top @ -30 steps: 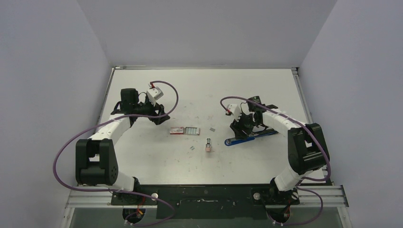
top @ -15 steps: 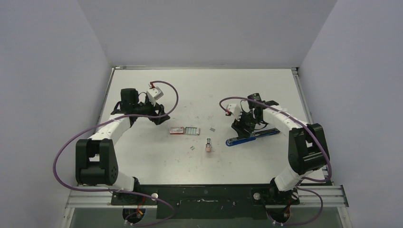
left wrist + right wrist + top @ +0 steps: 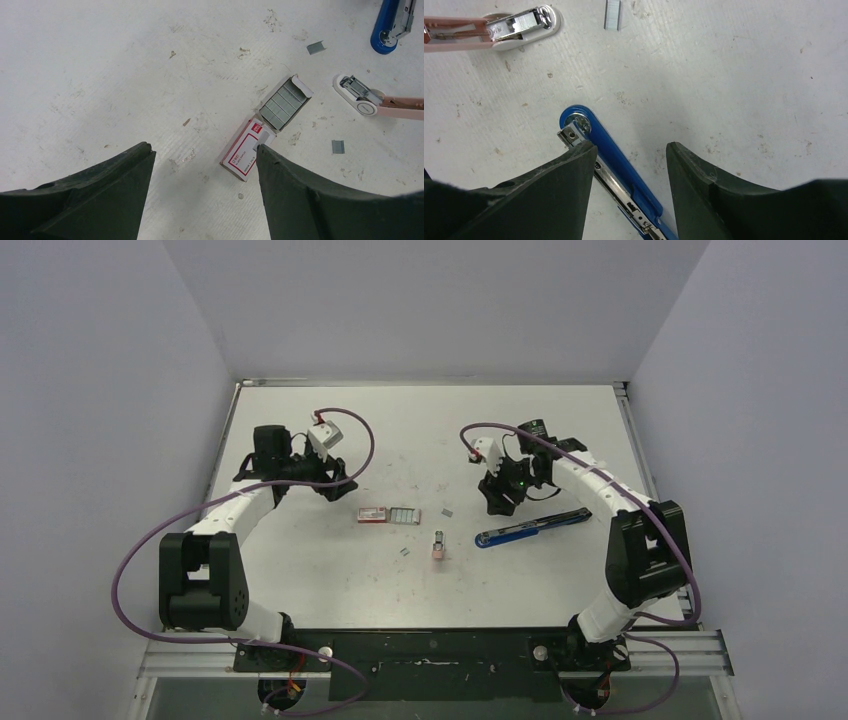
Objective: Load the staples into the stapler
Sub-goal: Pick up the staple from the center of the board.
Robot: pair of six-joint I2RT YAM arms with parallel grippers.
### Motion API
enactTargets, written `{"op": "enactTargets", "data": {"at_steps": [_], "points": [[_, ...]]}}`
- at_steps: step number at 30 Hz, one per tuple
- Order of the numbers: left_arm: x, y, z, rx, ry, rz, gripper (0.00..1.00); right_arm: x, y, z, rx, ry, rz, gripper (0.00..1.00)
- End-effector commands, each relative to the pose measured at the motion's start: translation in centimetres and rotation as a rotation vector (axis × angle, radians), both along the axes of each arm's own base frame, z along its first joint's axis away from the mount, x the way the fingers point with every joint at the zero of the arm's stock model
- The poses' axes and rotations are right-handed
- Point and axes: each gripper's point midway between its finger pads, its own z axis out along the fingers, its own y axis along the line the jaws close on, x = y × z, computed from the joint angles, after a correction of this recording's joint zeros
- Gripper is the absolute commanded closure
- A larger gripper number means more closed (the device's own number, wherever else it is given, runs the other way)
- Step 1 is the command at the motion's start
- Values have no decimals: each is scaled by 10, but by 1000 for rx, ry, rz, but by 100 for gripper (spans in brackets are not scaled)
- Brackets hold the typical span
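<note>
The robot's right gripper will close on the long sides (image 3: 447,513) (image 3: 612,20) of the loose grey staple piece between the staple box and the blue stapler.
The blue stapler (image 3: 530,527) lies on the table at right, its silvery metal channel showing in the right wrist view (image 3: 624,165). My right gripper (image 3: 497,500) is open and empty, raised behind the stapler's front end and apart from it. The red-and-white staple box (image 3: 375,514) lies mid-table with its tray of grey staples (image 3: 403,515) pulled out. In the left wrist view the box (image 3: 247,152) and staples (image 3: 284,102) lie ahead of my left gripper (image 3: 202,160), which is open and empty. In the top view, my left gripper (image 3: 335,483) is left of the box.
A small pink-and-white stapler-like block (image 3: 438,545) lies between the box and the stapler, also seen in the right wrist view (image 3: 489,29). Loose staple pieces lie near it (image 3: 447,511) (image 3: 405,551) (image 3: 612,14). Walls enclose the table on three sides.
My right gripper has lifted off the stapler and moved back and slightly left. The stapler stays flat on the table. The left arm has not moved.
</note>
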Motion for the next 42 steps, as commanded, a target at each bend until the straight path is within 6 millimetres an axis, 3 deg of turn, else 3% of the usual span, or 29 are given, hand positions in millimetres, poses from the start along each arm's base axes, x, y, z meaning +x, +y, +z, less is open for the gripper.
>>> {"op": "enactTargets", "data": {"at_steps": [1,6,12,19,21,26,32,42], "points": [[20,4,31,-22,-93,57,27,17,25,17,95,-37,-29,46],[32,13,41,-19,-94,144,25,25,43,16,105,-55,-39,45],[36,15,55,-61,-87,195,9,30,75,6,83,-66,-11,44],[32,18,60,-64,-71,218,5,34,104,-20,69,-54,-49,44],[32,30,59,-61,-71,252,5,34,110,-27,60,-51,-61,44],[27,32,60,-65,-83,256,5,36,116,-42,19,-53,-92,45],[25,31,58,-68,-85,243,5,38,109,-50,-25,-71,-115,46],[24,31,53,-58,-83,238,5,25,106,-63,-50,-56,-77,56]]}}
